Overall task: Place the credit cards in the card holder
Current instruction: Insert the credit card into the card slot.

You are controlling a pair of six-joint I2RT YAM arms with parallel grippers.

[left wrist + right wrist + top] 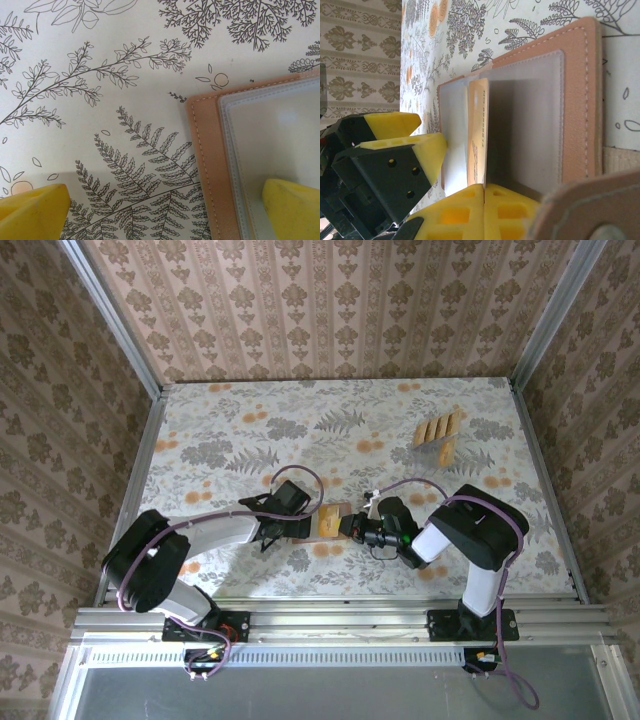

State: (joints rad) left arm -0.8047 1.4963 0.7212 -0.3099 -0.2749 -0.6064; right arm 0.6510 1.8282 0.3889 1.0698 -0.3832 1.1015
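Observation:
Next, my right gripper lets go of the tan credit card, tucked into the card holder's grey pocket (pixel 320 523) (pixel 469 137) nearest my left gripper.
The card holder (pixel 328 521) lies open on the floral table between both grippers, salmon-brown (pixel 592 90) with greyish pocket panels (pixel 525 125). My right gripper (pixel 484 189) is shut on a tan credit card (pixel 477 125), which stands on edge between the two grey panels. My left gripper (pixel 165 205) is open and straddles the holder's edge (pixel 207 150): one yellow fingertip (pixel 295 210) sits over the grey panel, the other (pixel 30 212) over bare table. In the top view the left gripper (pixel 296 528) and right gripper (pixel 350 528) flank the holder. Several more credit cards (pixel 438 428) stand at the back right.
Metal rails (pixel 150 440) and patterned walls fence the table on three sides. The right arm's cable (pixel 430 485) loops above its wrist. A single tan card (pixel 447 451) stands just in front of the row of cards.

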